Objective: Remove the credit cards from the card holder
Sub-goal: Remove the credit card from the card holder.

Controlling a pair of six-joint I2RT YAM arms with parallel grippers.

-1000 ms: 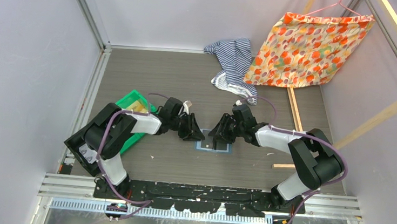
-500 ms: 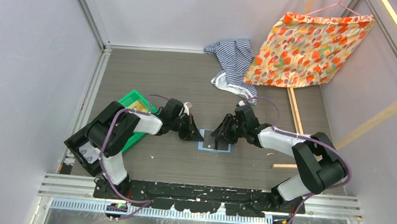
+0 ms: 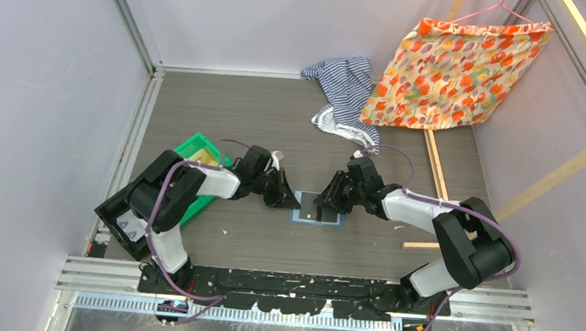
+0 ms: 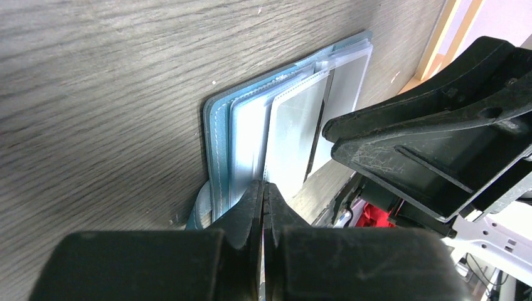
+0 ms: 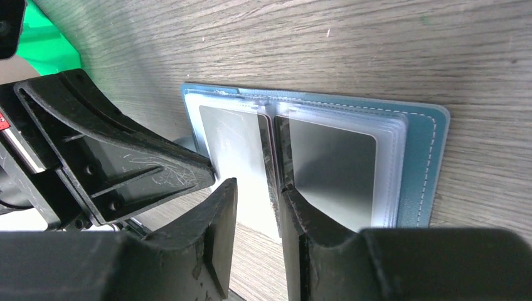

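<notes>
My left gripper should open and grip farther toward the sleeve's fold [image 4: 291, 178], as it pinches the clear sleeve close to its edge, before my right gripper pulls the card.
The slate-blue card holder [image 3: 319, 218] lies open and flat on the table between both grippers. Dark credit cards [image 5: 332, 163] sit in its clear sleeves, one on each panel [image 5: 229, 141]. My left gripper [image 3: 286, 200] has its jaws pressed together at the holder's left edge [image 4: 219, 138], with a thin sleeve edge pinched between the tips [image 4: 263, 185]. Over the holder my right gripper [image 5: 254, 194] stands open. Its jaws straddle the bright sleeve beside the middle fold, and one finger [image 5: 295, 210] touches the stacked sleeves there.
A green bin [image 3: 197, 155] sits left of the left arm. A striped cloth [image 3: 346, 90] and a floral cloth [image 3: 459, 64] lie at the back. Along the right side lies a wooden strip [image 3: 434, 166].
My left gripper has closed at the holder's left edge. The right gripper's jaws have narrowed a little and it has shifted slightly over the holder. The holder has shifted slightly to the right.
</notes>
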